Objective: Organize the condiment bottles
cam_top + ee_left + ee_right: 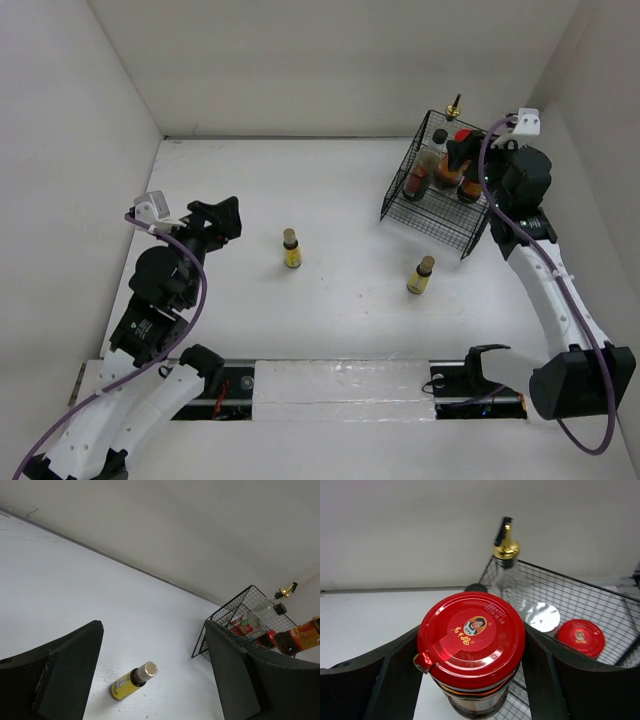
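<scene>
The red-lidded dark jar, now held over the basket, will be let go by my right gripper in the wire basket (440,204) in front of the silver-capped shaker.
My right gripper (472,641) is shut on a dark jar with a red lid (471,639) and holds it over the black wire basket (600,600). In the basket stand a second red-lidded jar (580,637), a silver-capped shaker (540,617) and a tall clear gold-spouted bottle (506,545). In the top view the right gripper (462,152) is at the basket (400,215). Two small brown-capped yellow bottles stand on the table, one (291,249) left of centre and one (421,275) in front of the basket. My left gripper (222,218) is open and empty, and the left bottle (132,681) shows between its fingers.
White walls close the table at the back and both sides. The basket sits at the back right next to the right wall. A black rail (340,385) with the arm bases runs along the near edge.
</scene>
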You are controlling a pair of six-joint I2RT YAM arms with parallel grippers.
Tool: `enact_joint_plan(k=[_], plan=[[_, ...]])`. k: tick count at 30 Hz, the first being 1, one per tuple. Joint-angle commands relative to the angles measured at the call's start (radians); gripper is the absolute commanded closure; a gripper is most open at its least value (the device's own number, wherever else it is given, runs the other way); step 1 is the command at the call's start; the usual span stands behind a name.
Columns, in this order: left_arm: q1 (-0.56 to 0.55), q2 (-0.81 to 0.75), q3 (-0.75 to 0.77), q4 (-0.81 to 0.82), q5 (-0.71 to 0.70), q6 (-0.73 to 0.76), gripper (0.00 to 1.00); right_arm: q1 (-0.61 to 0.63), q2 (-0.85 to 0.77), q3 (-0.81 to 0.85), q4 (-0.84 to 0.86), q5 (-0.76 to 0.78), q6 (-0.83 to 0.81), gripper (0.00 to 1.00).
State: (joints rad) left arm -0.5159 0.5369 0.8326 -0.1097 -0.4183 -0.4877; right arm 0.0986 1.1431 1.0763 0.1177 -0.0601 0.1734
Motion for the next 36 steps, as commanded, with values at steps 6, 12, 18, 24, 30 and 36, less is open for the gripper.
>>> enact_joint_plan(k=[6,12,18,24,30,36], plan=[[-0.003,0.012,0.017,0.039,0.024,0.005,0.21,-0.114,0.049,0.022,0.206,0.011,0.021,0.55],[-0.003,0.003,0.017,0.039,0.024,0.005,0.21,-0.123,0.154,0.094,0.227,0.022,0.021,0.55],[-0.003,0.003,0.017,0.039,0.024,0.005,0.21,-0.114,0.202,0.082,0.295,0.092,0.021,0.55],[-0.003,0.003,0.017,0.039,0.035,0.005,0.21,-0.105,0.244,0.071,0.367,0.129,0.012,0.55],[-0.003,0.014,0.017,0.039,0.035,0.005,0.21,-0.062,0.276,0.071,0.447,0.192,-0.046,0.56],[-0.003,0.014,0.017,0.039,0.035,0.005,0.21,-0.014,0.297,-0.058,0.53,0.282,-0.074,0.56]])
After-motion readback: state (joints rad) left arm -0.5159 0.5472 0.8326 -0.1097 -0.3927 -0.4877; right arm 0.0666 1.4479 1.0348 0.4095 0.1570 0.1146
